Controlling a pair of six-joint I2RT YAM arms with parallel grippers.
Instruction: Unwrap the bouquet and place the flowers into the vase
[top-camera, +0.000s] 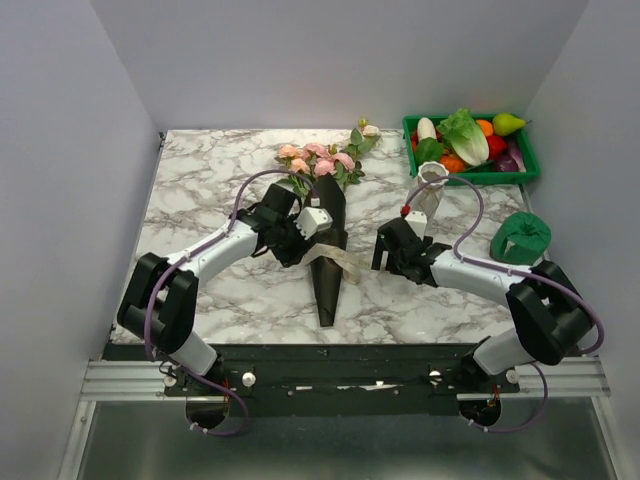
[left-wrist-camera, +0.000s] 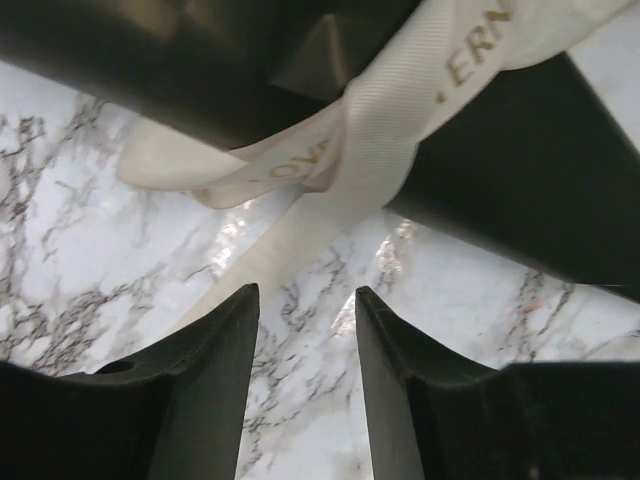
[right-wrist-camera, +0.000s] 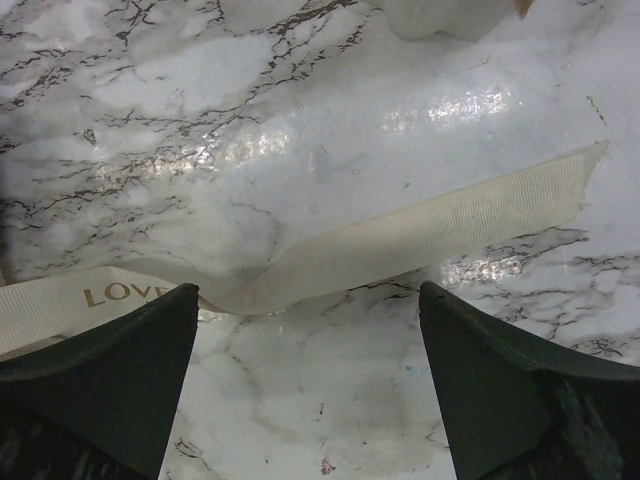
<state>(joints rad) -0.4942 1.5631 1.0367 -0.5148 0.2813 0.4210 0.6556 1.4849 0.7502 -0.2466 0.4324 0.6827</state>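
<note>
The cream ribbon crosses itself on the black paper cone, so I need to use my left gripper to pinch the ribbon's fold (left-wrist-camera: 372, 178) there and pull it off the cone.
The bouquet (top-camera: 328, 262) lies mid-table in its black paper cone, point toward me. Its pink and peach flowers (top-camera: 318, 160) spill out at the far end. A cream ribbon (top-camera: 346, 264) trails off the cone's right side. My left gripper (top-camera: 303, 238) hovers at the cone's left side. In the left wrist view it (left-wrist-camera: 306, 295) is open over bare marble, with the knotted ribbon (left-wrist-camera: 370, 130) and black wrapper (left-wrist-camera: 520, 190) just beyond the tips. My right gripper (top-camera: 386, 256) is open wide, and a ribbon tail (right-wrist-camera: 420, 240) lies flat just past its tips (right-wrist-camera: 308, 290). The white vase (top-camera: 430, 198) stands behind the right gripper.
A green crate (top-camera: 520, 172) of plastic vegetables sits at the back right corner. A dark green crinkled round object (top-camera: 521, 238) rests near the right edge. A loose flower sprig (top-camera: 364, 134) lies at the back of the marble table (top-camera: 210, 180).
</note>
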